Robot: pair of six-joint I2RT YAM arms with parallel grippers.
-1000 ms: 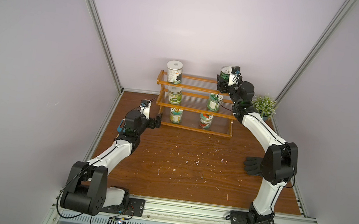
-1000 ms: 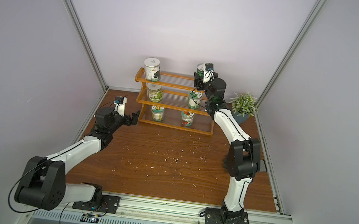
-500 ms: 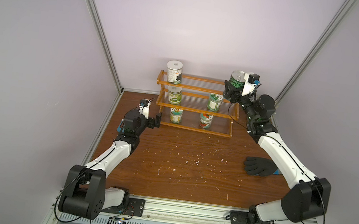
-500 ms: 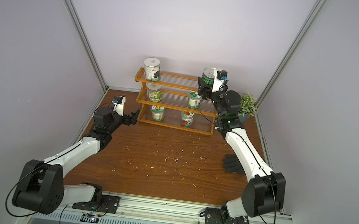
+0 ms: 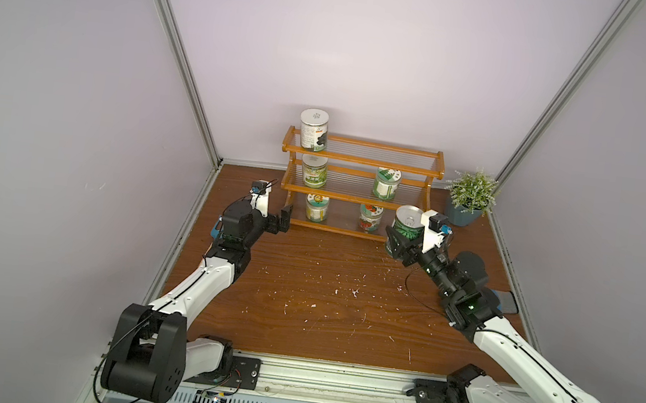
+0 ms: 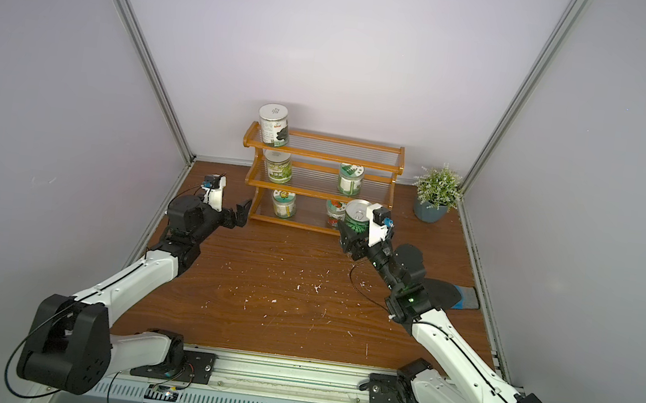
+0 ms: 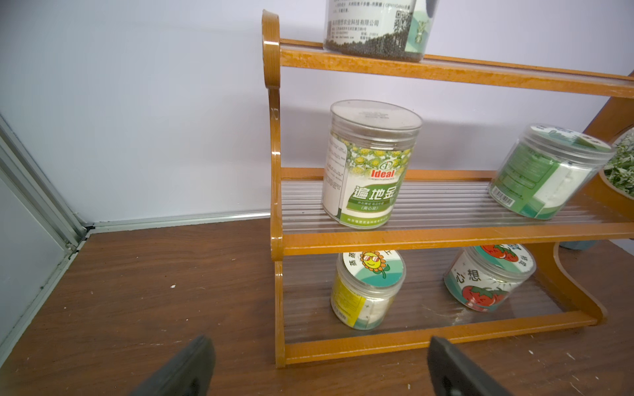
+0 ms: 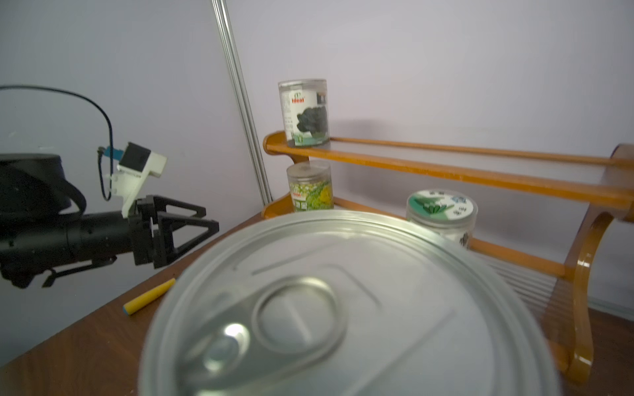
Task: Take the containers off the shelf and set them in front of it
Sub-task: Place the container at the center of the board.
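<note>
I should release the watermelon-print tin from my right gripper on the table before the shelf's end (image 5: 395,277) nearest the potted plant.
My right gripper (image 5: 399,242) is shut on the tall watermelon-print tin (image 5: 408,226), held upright well above the table in front of the shelf's (image 5: 364,158) right end. The tin's silver pull-tab lid (image 8: 343,308) fills the right wrist view and hides the fingers. A tall white-lidded can (image 5: 313,130) stands on the top tier's left end. Two jars (image 5: 313,171) (image 5: 386,183) sit on the middle tier, and two more (image 5: 316,208) (image 5: 370,218) on the bottom tier. My left gripper (image 5: 285,219) is open and empty just off the shelf's left end, facing the sunflower-lid jar (image 7: 367,288).
A potted plant (image 5: 470,195) stands right of the shelf. A black glove with a blue-grey cuff (image 6: 444,295) lies by the right wall, under my right arm. A yellow stick (image 8: 149,296) lies on the brown table. White crumbs are scattered over the table's middle.
My right arm has lifted the watermelon tin off the top tier, drawn it back toward me and brought it down in front of the shelf's right end. The left arm has barely moved.
</note>
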